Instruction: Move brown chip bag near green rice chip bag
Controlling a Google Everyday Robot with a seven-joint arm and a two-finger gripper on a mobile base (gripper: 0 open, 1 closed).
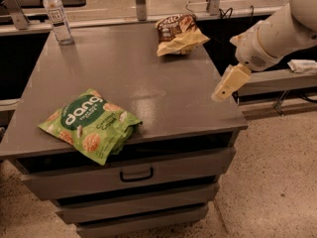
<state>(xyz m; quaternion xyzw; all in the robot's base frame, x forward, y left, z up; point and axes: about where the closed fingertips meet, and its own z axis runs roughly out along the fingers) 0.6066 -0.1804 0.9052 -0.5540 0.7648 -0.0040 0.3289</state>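
The side edge (198,33) of the brown chip bag faces the white arm. My gripper closes on that edge next.
The brown chip bag (179,33) lies crinkled at the far right of the grey table top (148,78), dark front up with pale yellow edges. The green rice chip bag (89,124) lies flat at the front left, slightly overhanging the front edge. My gripper (225,86) hangs from the white arm over the table's right edge, well in front of and to the right of the brown bag. It touches neither bag and holds nothing that I can see.
A clear water bottle (57,15) stands at the table's far left corner. Drawers with a dark handle (136,175) sit below the top. A rail and posts run behind the table. A white object (302,65) lies on a ledge at right.
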